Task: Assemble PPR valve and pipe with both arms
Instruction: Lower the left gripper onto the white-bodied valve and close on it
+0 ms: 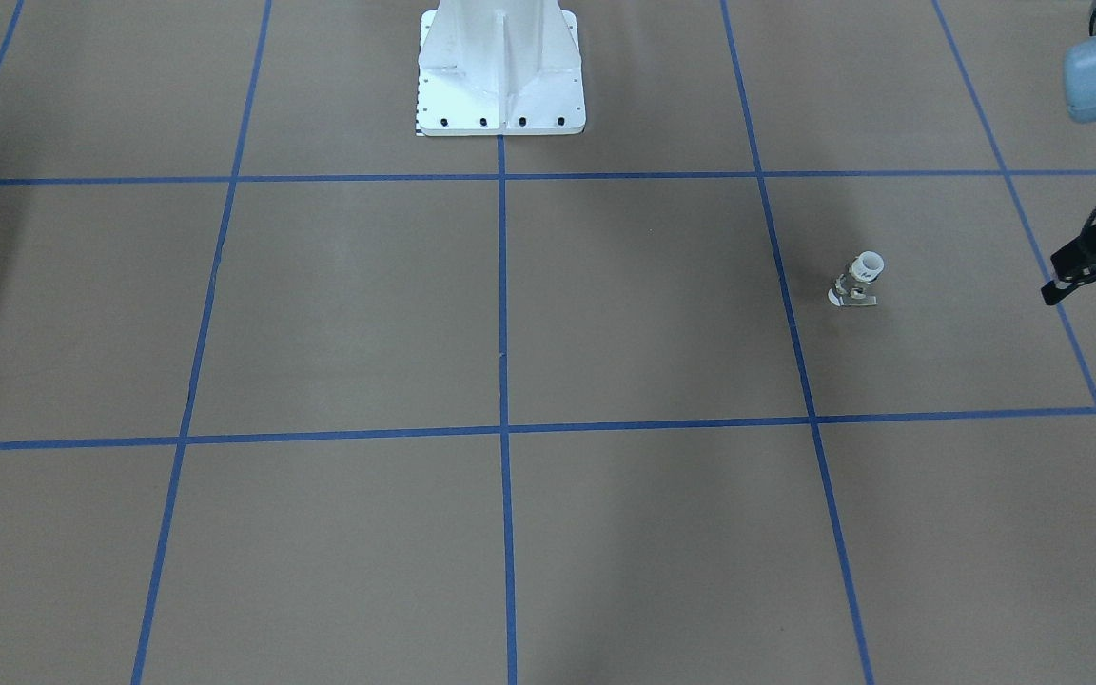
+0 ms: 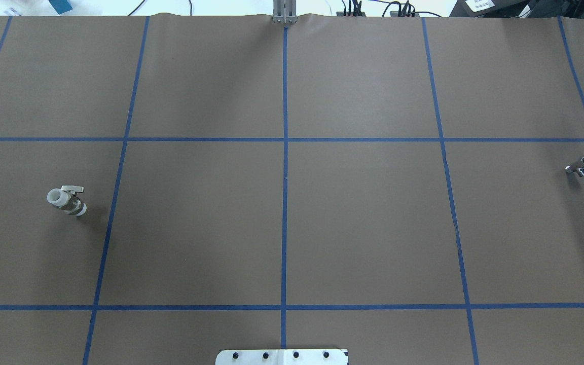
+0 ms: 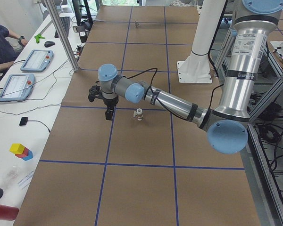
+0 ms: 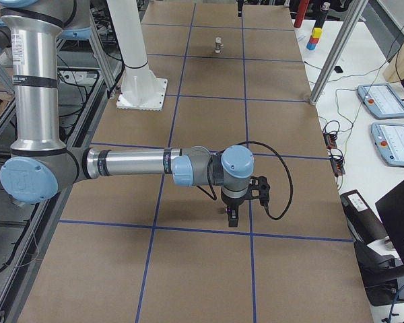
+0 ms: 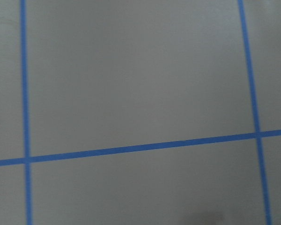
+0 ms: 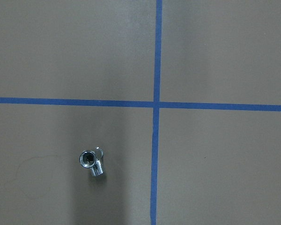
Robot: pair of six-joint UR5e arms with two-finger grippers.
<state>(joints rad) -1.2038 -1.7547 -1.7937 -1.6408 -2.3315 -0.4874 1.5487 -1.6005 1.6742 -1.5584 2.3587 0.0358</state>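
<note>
Next, I close my left gripper on the white upper end (image 1: 867,266) of the PPR valve, above its silvery handle.
The PPR valve (image 1: 862,278), a white stub with a silvery tab at its foot, stands on the brown paper; it also shows in the overhead view (image 2: 66,198) and the left view (image 3: 139,114). My left gripper (image 1: 1092,297) hangs a short way beside it, fingers apart and empty. The pipe (image 2: 579,167), a small shiny silver piece, stands far off on the other side; in the right wrist view (image 6: 91,162) its dark round opening faces up. My right gripper (image 4: 233,219) hangs above that spot; I cannot tell whether it is open or shut.
The white bolted pedestal (image 1: 500,71) stands at the robot's side of the table. Blue tape lines (image 2: 285,177) mark a grid on the paper. Tablets and cables (image 3: 19,80) lie on the operators' bench beyond the far edge.
</note>
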